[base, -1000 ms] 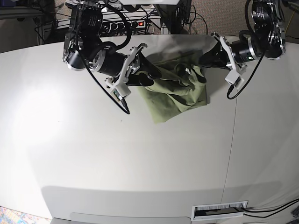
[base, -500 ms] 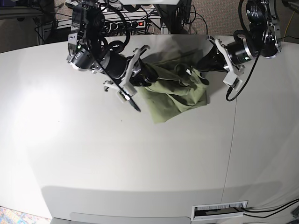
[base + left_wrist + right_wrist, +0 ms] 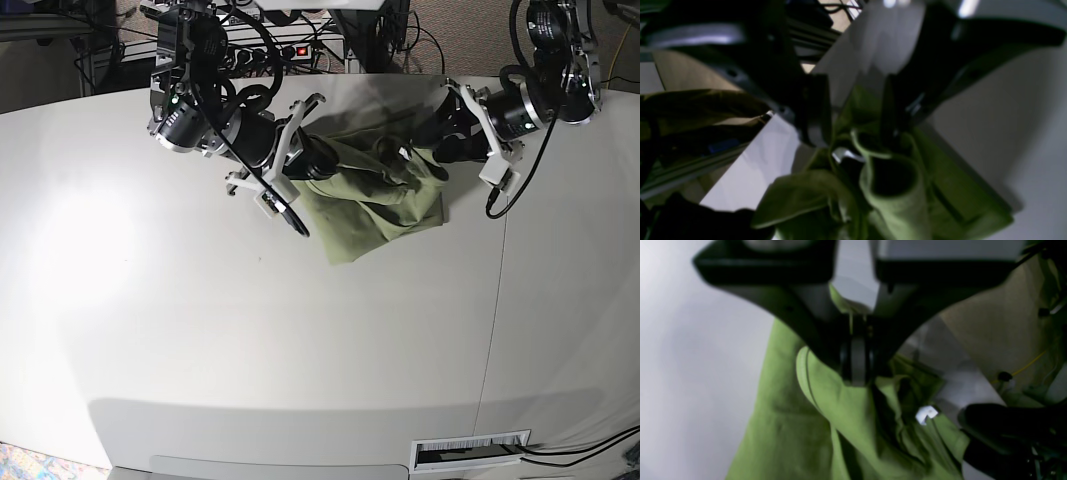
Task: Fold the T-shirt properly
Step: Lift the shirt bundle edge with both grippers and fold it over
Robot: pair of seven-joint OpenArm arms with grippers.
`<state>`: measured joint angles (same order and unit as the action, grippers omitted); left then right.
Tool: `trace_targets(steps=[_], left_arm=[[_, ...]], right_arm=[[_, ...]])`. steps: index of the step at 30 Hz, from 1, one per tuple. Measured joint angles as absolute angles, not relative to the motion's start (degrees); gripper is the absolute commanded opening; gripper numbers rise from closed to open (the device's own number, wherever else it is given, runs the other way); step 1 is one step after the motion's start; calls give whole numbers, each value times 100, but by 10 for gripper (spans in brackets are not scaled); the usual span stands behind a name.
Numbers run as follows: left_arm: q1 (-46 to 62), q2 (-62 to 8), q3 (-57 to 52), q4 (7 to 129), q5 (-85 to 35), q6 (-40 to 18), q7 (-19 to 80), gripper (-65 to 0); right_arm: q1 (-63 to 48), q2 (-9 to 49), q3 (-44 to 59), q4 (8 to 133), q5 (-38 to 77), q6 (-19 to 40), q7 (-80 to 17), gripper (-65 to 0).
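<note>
The T-shirt is bunched into a fold next to the neck tag, so the robot's left gripper needs to grab the T-shirt's outer edge (image 3: pixel 438 212) and pull it toward the front of the table to spread it out.
The olive-green T-shirt (image 3: pixel 375 195) lies bunched and crumpled at the back of the white table (image 3: pixel 300 350). My right gripper (image 3: pixel 325 165) is at the shirt's left edge. In the right wrist view it (image 3: pixel 855 373) is shut on a fold of the shirt (image 3: pixel 790 426), and the white neck tag (image 3: pixel 926 414) shows just past it. My left gripper (image 3: pixel 432 155) is at the shirt's right edge. In the left wrist view it (image 3: pixel 853 138) is open, with a ridge of the shirt (image 3: pixel 893 203) between the jaws and the tag (image 3: pixel 843 154) beside it.
A power strip and tangled cables (image 3: pixel 290 50) sit behind the table's back edge. A seam (image 3: pixel 495 330) runs down the table on the right. A vent slot (image 3: pixel 470 450) sits at the front edge.
My right gripper has closed on the shirt's left edge. My left gripper has moved a little left and opened at the shirt's right edge. The shirt's shape is nearly unchanged.
</note>
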<state>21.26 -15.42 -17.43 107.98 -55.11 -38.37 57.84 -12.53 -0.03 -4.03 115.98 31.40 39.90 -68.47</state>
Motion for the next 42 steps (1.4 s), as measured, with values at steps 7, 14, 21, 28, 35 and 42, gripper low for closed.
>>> trace_targets(steps=[7,14,21,28,35,42], left_arm=[[2021,-1540,-1743,10779,-4713,-3452,5002,-650],[2025,-1538,-1743,10777,-4171,-3454,4086,-650],[1651,-1527,-1743,10772,-3942,-3454,4014,-650],[1332,-1527,-1743,10763,-3323,-3406,3848,-650],[1278,-1542,-1743,10578,-3238,-3225,3586,-650],[908,-1671,-1758,10578,-3232,-3044,3590,-650]], right_arm=[[-1253,-3,-403,11598,3142,3992,-6847,-650],[-1297,-3,-405,11598,3144,3990,-6851,-650],[-1439,-1,-561,11598,3135,3990,-6853,-650],[-1483,-1,-1251,11598,3006,3990,-6823,-650],[-1494,-1,-1712,11598,2847,3990,-6700,-650],[-1494,-1,-1728,11598,2897,3990,-6272,-650]])
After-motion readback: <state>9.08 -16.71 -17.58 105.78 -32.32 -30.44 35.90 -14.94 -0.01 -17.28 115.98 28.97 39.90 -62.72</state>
